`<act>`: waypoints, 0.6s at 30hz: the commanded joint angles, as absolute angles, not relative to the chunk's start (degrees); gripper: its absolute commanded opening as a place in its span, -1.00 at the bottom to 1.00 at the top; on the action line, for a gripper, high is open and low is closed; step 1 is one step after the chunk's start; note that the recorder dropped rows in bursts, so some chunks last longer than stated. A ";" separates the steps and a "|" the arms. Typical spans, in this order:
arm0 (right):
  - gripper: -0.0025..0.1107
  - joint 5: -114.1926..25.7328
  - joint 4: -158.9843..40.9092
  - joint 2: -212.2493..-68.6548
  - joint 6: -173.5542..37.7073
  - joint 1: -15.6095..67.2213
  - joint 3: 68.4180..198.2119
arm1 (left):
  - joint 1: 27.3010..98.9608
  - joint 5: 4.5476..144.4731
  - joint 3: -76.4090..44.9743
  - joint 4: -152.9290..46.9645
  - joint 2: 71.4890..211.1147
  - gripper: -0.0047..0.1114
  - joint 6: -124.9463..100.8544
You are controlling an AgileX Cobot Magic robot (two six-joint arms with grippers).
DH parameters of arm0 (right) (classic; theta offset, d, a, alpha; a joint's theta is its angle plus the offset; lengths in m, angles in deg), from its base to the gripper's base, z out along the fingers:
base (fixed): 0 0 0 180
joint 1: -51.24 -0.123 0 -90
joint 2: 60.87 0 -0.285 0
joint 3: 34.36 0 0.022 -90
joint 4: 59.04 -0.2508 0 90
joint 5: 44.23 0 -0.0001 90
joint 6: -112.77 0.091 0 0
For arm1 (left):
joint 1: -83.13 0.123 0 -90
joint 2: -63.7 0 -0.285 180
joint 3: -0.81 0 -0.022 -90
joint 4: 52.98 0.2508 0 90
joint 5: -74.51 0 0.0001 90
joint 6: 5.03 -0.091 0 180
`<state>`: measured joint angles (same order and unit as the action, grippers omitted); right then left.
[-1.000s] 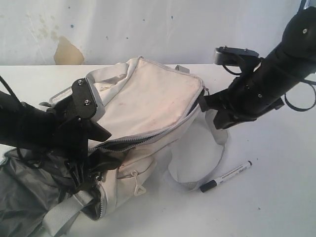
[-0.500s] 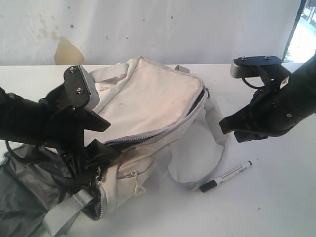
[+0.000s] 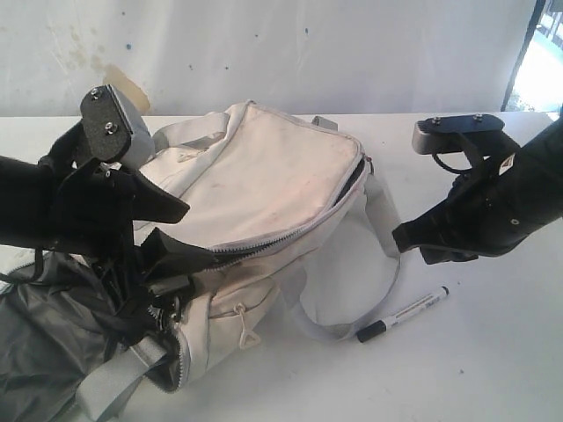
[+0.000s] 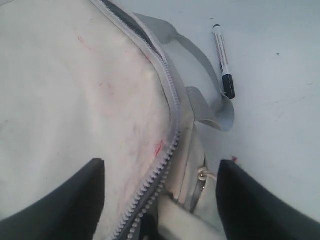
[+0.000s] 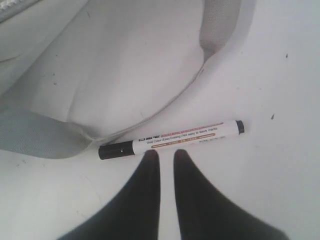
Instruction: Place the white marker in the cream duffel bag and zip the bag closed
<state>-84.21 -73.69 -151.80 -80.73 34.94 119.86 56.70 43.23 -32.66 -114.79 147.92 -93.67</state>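
Observation:
My left gripper has the zip's edges lying together in its open fingers, so it should pinch only the top flap's edge [image 4: 164, 159] and lift the bag open.
The cream duffel bag [image 3: 264, 176] lies across the middle of the white table, and its grey main zip [image 3: 281, 233] gapes dark at the right end. My left gripper [image 3: 176, 236] hovers open over the bag's near-left end. Its fingers straddle the zip [image 4: 170, 145] without holding anything. The white marker [image 3: 403, 314] lies flat on the table right of the bag, black cap toward the grey strap [image 3: 387, 255]. My right gripper [image 3: 413, 242] hangs above the marker [image 5: 170, 139], its two fingertips [image 5: 150, 156] a narrow gap apart and empty.
Dark grey crumpled lining [image 3: 44, 352] spills from the bag's end at the lower left, under my left arm. A side pocket zip pull [image 3: 246, 337] dangles on the bag's front. The strap loop [image 5: 30, 135] lies beside the marker's cap. A stained wall stands behind the table.
My right gripper has drawn away from the bag's right end, moving right and down to above the marker. My left gripper has lifted and shifted left, still open.

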 commanded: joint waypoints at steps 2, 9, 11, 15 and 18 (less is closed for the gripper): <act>-0.79 -83.38 -73.15 -151.35 -80.57 35.32 119.67 | 56.37 41.84 -32.59 -114.97 147.59 0.23 -95.17; -0.79 -83.38 -73.15 -151.35 -80.57 35.32 119.67 | 56.26 48.28 -33.63 -116.46 150.84 0.23 -95.17; -0.79 -83.38 -73.15 -151.35 -80.57 35.32 119.67 | 56.26 49.00 -33.63 -118.52 151.64 0.23 -95.17; -0.79 -83.38 -73.15 -151.35 -80.57 35.32 119.67 | 56.17 46.39 -33.63 -123.81 153.48 0.23 -96.98; -0.79 -83.38 -73.15 -151.35 -80.57 35.32 119.67 | 56.17 43.83 -33.63 -128.44 154.91 0.23 -101.39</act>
<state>-83.96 -73.58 -151.80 -80.73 34.94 119.86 56.48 45.94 -33.62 -123.76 153.95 -98.05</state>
